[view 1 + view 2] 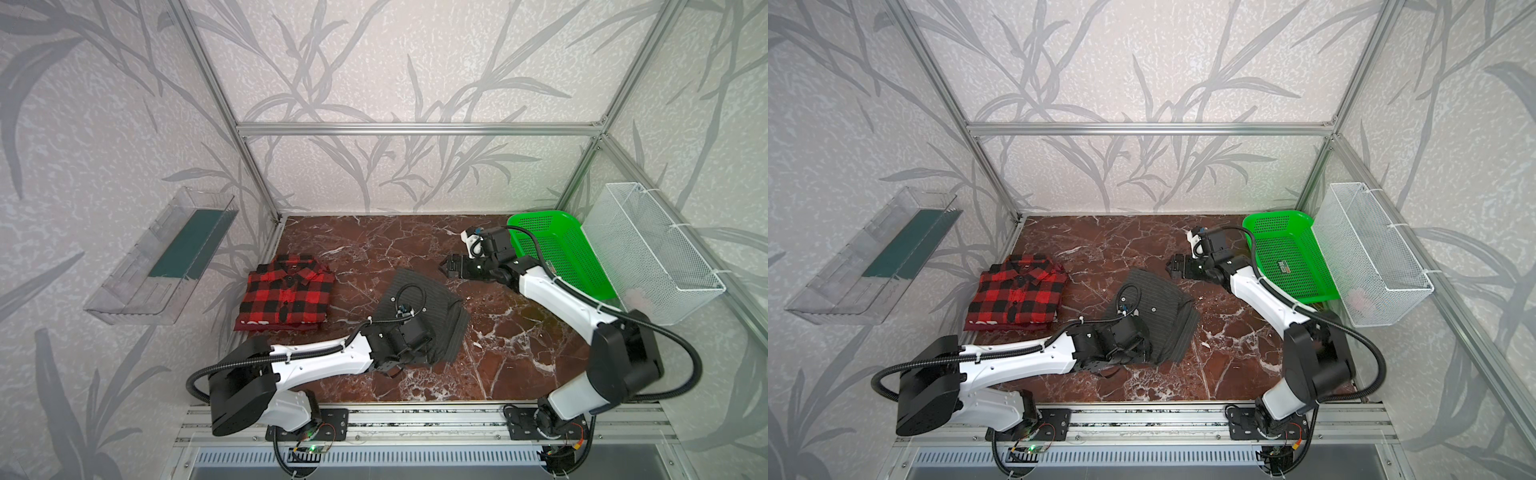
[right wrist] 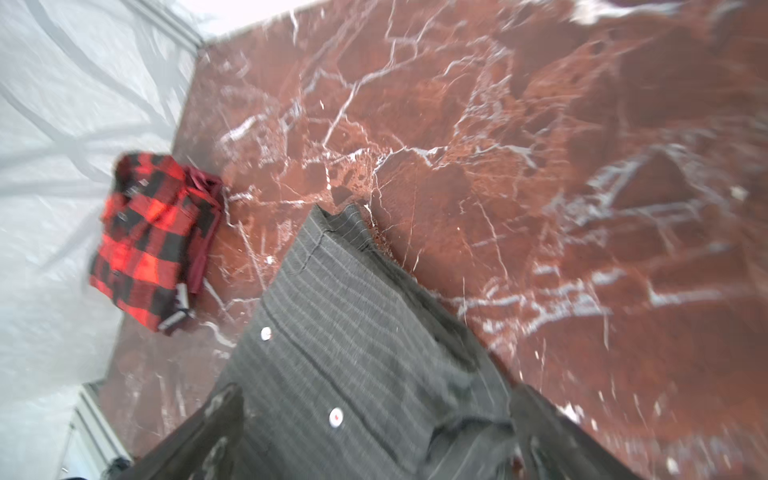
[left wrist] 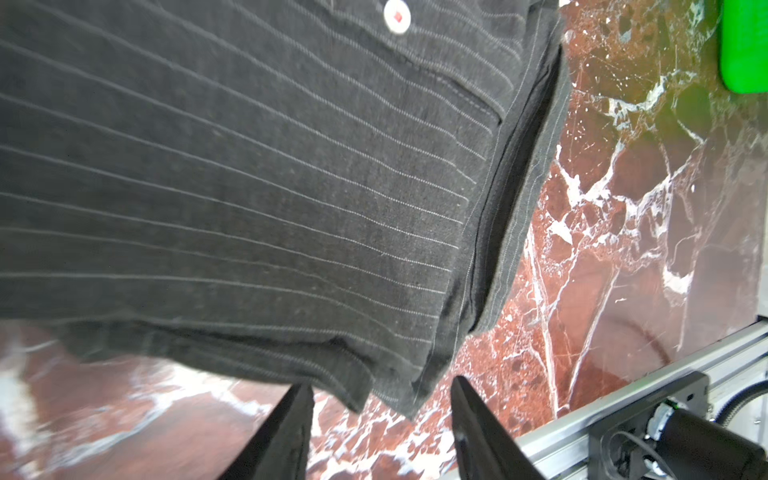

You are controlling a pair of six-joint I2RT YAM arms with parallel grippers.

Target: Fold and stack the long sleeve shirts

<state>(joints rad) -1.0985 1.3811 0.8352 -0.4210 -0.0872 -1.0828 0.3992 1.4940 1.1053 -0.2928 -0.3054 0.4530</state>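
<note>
The robot's right gripper needs to next move to the charcoal pinstriped shirt's folded edge (image 1: 459, 325) on the side of the green basket and close around the middle of that edge.
Two folded long sleeve shirts lie on the red marble table. The red-and-black plaid shirt (image 1: 286, 293) (image 1: 1019, 293) (image 2: 149, 245) sits at the left, collar facing the back wall. The charcoal pinstriped shirt (image 1: 440, 307) (image 1: 1167, 316) (image 3: 249, 187) (image 2: 353, 353) lies mid-table, apart from it. My left gripper (image 1: 392, 373) (image 1: 1109, 371) (image 3: 381, 384) is at this shirt's near left corner, jaws apart, and the cloth corner hangs just at the tips, not pinched. My right gripper (image 1: 446, 266) (image 1: 1173, 266) (image 2: 378, 409) hovers by the shirt's far right corner, jaws wide, holding nothing.
A green plastic basket (image 1: 557, 257) (image 1: 1287, 257) leans at the back right, beside a white wire basket (image 1: 652, 257) on the right wall. A clear plastic tray (image 1: 162, 257) hangs on the left wall. An aluminium rail (image 1: 415, 419) runs along the table's front edge.
</note>
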